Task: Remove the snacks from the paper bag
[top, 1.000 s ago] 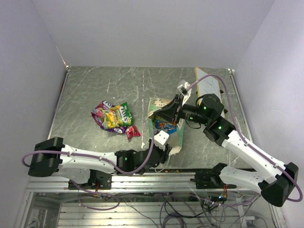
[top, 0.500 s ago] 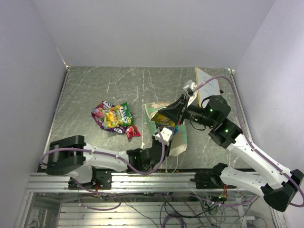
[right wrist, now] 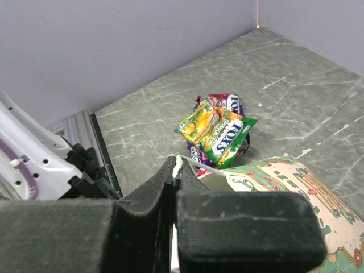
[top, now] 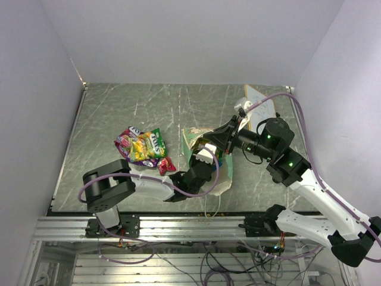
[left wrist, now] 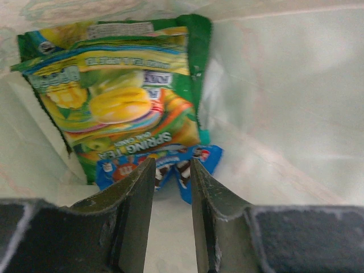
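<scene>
The narrow fingers of my left gripper sit empty over the blue packet, so next I open them, reach deeper and pinch the green-yellow snack packet [left wrist: 139, 109] by its middle.
The mint-green paper bag [top: 223, 173] lies tilted on the table with its mouth towards the left arm. My right gripper [top: 223, 142] is shut on the bag's upper rim [right wrist: 181, 166] and holds it up. My left gripper [top: 204, 156] is inside the bag's mouth, jaws a little apart and empty [left wrist: 172, 170]. Just past its tips lie a green-yellow snack packet [left wrist: 116, 96] and a blue packet [left wrist: 170, 168] on the bag's pale inside. A pile of snacks [top: 143, 146] and a small red candy [top: 166, 165] lie on the table left of the bag. The pile also shows in the right wrist view [right wrist: 219, 132].
A white whiteboard [top: 261, 107] lies at the back right, behind my right wrist. The left arm's links [top: 149, 187] stretch along the near edge. The table's metal front rail [top: 178, 226] and grey walls bound the marble top [top: 119, 110].
My left gripper has pushed further into the bag's mouth, and its arm has swung in towards the bag. My right gripper, still on the rim, has shifted slightly right and back.
</scene>
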### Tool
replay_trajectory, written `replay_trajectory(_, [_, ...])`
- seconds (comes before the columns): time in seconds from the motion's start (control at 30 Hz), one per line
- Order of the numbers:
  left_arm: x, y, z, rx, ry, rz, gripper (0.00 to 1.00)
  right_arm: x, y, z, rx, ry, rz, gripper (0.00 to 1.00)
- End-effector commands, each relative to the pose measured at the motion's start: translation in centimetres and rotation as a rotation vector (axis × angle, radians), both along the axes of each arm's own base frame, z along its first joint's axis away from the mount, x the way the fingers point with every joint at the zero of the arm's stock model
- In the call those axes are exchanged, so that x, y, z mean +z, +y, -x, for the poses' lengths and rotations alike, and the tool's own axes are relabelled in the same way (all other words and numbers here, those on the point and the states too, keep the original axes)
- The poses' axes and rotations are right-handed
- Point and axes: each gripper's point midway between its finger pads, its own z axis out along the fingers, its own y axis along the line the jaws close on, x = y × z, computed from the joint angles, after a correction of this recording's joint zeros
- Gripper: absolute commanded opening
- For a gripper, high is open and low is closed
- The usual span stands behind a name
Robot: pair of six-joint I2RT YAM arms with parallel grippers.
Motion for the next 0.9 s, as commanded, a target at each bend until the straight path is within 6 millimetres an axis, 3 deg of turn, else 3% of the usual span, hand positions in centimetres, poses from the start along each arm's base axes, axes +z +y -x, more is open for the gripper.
replay_trajectory(0.0, [-0.2, -1.0, -2.0, 0.03, -0.017, -0.032, 0.43, 3.6, -0.5, 1.4, 0.022, -0.084, -0.079, 0.0])
replay_trajectory(0.17, [-0.3, -1.3, -3.1, 0.036, -0.024, -0.038, 0.48, 3.7, -0.9, 1.3, 0.005, -0.09, -0.064, 0.0])
replay_trajectory(0.37, [-0.8, -2.2, -4.5, 0.093, -0.028, -0.055, 0.8, 3.4, -1.2, 1.1, -0.017, -0.092, -0.05, 0.0])
replay_trajectory(0.57, [-3.0, -2.0, -6.7, 0.185, -0.013, -0.125, 0.99, 4.0, -1.5, 1.3, -0.022, -0.109, -0.046, 0.0])
replay_trajectory(0.77, [-4.9, -1.3, -8.5, 0.239, 0.008, -0.216, 0.98, 4.2, -1.9, 1.1, -0.041, -0.119, -0.035, 0.0])
replay_trajectory(0.83, [-5.1, -1.1, -8.6, 0.233, 0.019, -0.238, 0.9, 4.2, -2.1, 0.9, -0.053, -0.124, -0.035, 0.0])
replay_trajectory(0.87, [-4.9, -1.3, -8.5, 0.208, 0.019, -0.238, 0.79, 4.2, -2.1, 0.8, -0.061, -0.127, -0.032, 0.0])
